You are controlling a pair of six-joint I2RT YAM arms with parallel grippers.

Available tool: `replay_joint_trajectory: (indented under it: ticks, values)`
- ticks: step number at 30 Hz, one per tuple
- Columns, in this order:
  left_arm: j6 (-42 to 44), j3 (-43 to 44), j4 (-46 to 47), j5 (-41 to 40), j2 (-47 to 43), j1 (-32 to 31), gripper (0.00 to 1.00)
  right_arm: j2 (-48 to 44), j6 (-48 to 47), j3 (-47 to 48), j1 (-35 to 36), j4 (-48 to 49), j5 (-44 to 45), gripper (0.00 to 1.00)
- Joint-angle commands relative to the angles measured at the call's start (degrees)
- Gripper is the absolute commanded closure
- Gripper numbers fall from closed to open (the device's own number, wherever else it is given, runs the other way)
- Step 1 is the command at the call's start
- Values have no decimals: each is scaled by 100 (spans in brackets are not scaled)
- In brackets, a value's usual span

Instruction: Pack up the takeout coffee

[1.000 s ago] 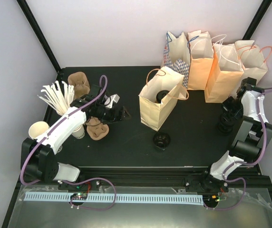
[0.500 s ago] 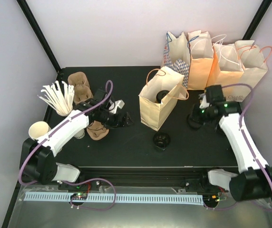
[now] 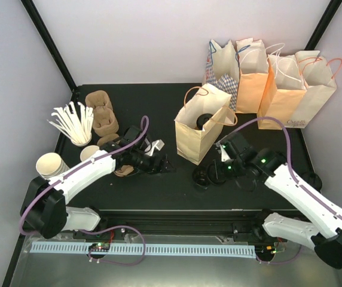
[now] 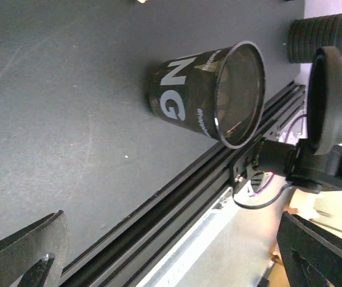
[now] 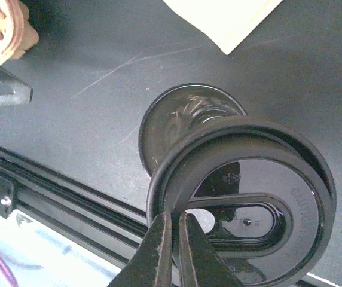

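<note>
Next, I release the round black lid from my right gripper on the open rim of the black cup (image 3: 201, 176) (image 5: 192, 133).
No white cup with black lettering shows in any view. A black cup with pale lettering (image 3: 202, 177) stands open near the table's front edge; it also shows in the left wrist view (image 4: 207, 89) and the right wrist view (image 5: 177, 128). My right gripper (image 3: 219, 170) (image 5: 174, 221) is shut on the rim of a round black lid (image 5: 249, 203), held just above and to the right of that cup. My left gripper (image 3: 159, 162) (image 4: 171, 263) is open and empty, left of the cup. An open kraft bag (image 3: 189, 140) behind holds something round and black (image 3: 204, 119).
Several paper bags (image 3: 266, 78) stand at the back right. A cup of white stirrers (image 3: 72, 122), brown cup carriers (image 3: 102, 110) and plain cream cups (image 3: 48, 162) sit at the left. A stack of black lids (image 4: 319, 37) stands beyond the black cup. The table's front rail (image 4: 177, 197) is close.
My right arm has swung from the far right to the black cup, carrying a black lid. My left gripper has moved right and nearer, toward the same cup.
</note>
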Motion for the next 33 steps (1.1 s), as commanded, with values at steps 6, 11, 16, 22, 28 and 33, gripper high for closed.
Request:
replay_joint_trajectory:
  ticks: [6,11,16,22,28,33]
  values:
    - [-644,16,722,597,-10,-48,3,1123,132,647,1218,259,1501,99]
    - [-723,126,672,595,89,-24,3,1540,36,864,1352,201,1747,99]
    - [-771,133,601,603,199,71,3,1715,-48,834,1442,319,1678,99]
    - [-647,200,505,628,346,165,3,1927,-114,857,1562,387,1670,99]
    - [-556,291,440,640,498,205,3,2198,-176,955,1723,254,1818,99]
    - [-518,351,428,657,616,219,3,2284,-211,943,1811,252,1821,99]
